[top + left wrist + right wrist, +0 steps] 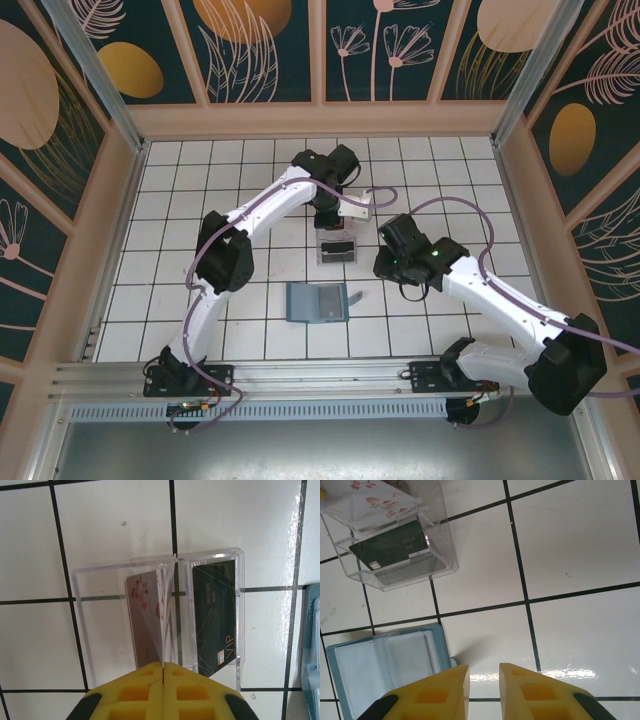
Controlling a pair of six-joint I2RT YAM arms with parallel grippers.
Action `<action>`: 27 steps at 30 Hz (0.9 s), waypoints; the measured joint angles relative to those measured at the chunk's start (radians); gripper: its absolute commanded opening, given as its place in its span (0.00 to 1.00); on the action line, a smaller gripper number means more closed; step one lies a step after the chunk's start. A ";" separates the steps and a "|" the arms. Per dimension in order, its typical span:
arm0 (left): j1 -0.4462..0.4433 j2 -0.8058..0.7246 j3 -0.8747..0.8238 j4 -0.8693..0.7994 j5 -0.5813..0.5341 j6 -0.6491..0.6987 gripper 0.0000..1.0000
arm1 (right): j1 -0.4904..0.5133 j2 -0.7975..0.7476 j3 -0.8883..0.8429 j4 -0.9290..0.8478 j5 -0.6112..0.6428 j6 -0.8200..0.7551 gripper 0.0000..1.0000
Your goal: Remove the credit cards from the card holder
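Observation:
I will use my left gripper to set the pale flowered credit card, now almost edge-on above the tray, down in the clear tray's far half (pixel 337 228) (pixel 148 627), beyond the dark green card.
The teal card holder (pixel 317 301) lies open on the tiles, its pale inner sleeves (pixel 380 665) facing up. A dark green credit card (pixel 215 615) lies in the clear tray (pixel 80 630) just beyond it. My left gripper (pixel 163 666) is shut on a pale flowered credit card (pixel 147 615), which stands almost edge-on above the tray's left half. That card (pixel 370 500) also hangs over the tray in the right wrist view. My right gripper (pixel 484 672) hovers open over bare tile just right of the holder's edge, with nothing between its fingers.
The clear tray (pixel 322 258) stands one tile beyond the holder. Wooden walls (pixel 320 120) enclose the tiled floor at the back and sides. The left arm (pixel 260 210) reaches across the middle and the right arm (pixel 500 300) comes in from the right.

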 measured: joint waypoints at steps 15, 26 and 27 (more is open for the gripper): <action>0.000 0.003 0.000 -0.033 -0.045 -0.034 0.00 | -0.004 0.032 0.000 0.011 -0.019 -0.009 0.24; 0.000 0.012 0.010 -0.044 -0.054 -0.053 0.00 | -0.004 0.033 0.000 0.024 -0.026 -0.009 0.24; 0.000 0.017 0.011 -0.047 -0.053 -0.053 0.00 | -0.004 0.035 0.000 0.026 -0.026 -0.010 0.23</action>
